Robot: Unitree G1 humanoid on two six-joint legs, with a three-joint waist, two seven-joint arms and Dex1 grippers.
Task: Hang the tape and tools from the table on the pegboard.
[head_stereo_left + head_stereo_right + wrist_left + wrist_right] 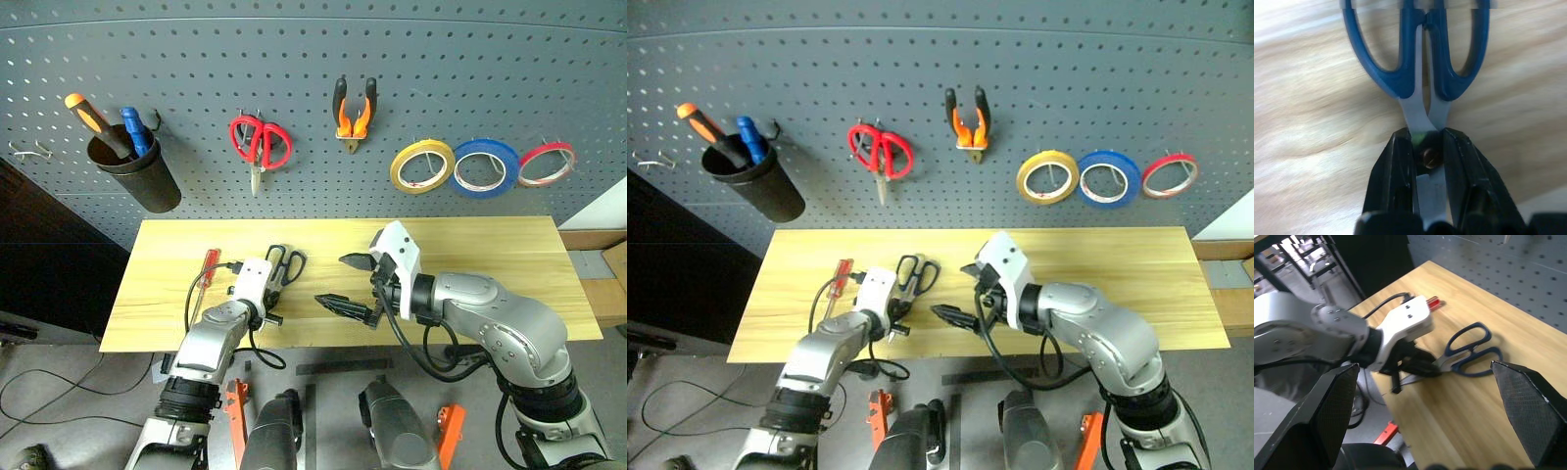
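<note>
Next, I let go of the dark blue-handled scissors with my left gripper on the pegboard hooks holding the red-handled scissors [261, 162], so that they hang over those scissors.
The dark blue-handled scissors [287, 262] lie on the table [480, 264], handles toward the pegboard [294, 59]. My left gripper [1425, 139] is shut on the scissors [1359, 49] at the blades, right by the pivot screw. A slim red-handled screwdriver [209, 264] lies left of the left gripper. The orange-and-black pliers [354, 116] and the yellow tape [422, 165] hang on pegboard hooks. My right gripper [345, 284] hovers open over the table's middle, right of the scissors [1469, 352], holding nothing.
On the pegboard hang red-handled scissors [260, 142], a blue roll [485, 166], a red roll [546, 164] and a black cup [137, 171] with orange and blue screwdrivers. A bare hook [29, 151] sits at the far left. The table's right half is bare wood.
</note>
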